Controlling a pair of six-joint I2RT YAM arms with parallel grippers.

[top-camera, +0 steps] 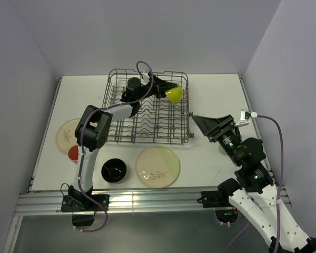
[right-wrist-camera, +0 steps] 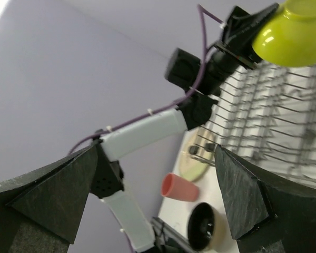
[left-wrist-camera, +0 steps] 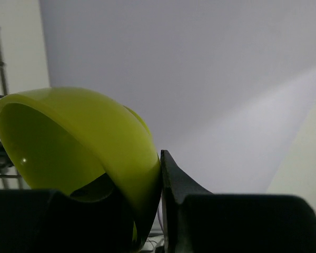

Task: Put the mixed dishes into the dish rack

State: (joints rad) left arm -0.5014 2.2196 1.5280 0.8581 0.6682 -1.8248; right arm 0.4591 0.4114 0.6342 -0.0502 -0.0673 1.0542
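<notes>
My left gripper has the lime-green bowl. It will let go of it among the dish rack's back wires (top-camera: 170, 101), near the side facing my right gripper.
My left gripper (top-camera: 166, 89) is shut on the rim of the lime-green bowl (top-camera: 174, 94) and holds it tilted above the far right corner of the dish rack (top-camera: 147, 113). In the left wrist view the bowl (left-wrist-camera: 68, 137) has its wall pinched between the fingers (left-wrist-camera: 181, 184). My right gripper (top-camera: 201, 127) is open and empty, right of the rack. The large sprig plate (top-camera: 157, 166) and black bowl (top-camera: 115, 169) lie in front of the rack. The smaller plate (top-camera: 67, 134) and coral-pink cup (top-camera: 73, 154) lie at the left. The mint-green cup is mostly hidden.
The rack holds no dishes. The right wrist view looks left between its open fingers (right-wrist-camera: 242, 195) at the coral cup (right-wrist-camera: 181, 187), the black bowl (right-wrist-camera: 203, 226), the rack (right-wrist-camera: 274, 116) and the raised lime bowl (right-wrist-camera: 295, 31). Walls close in three sides.
</notes>
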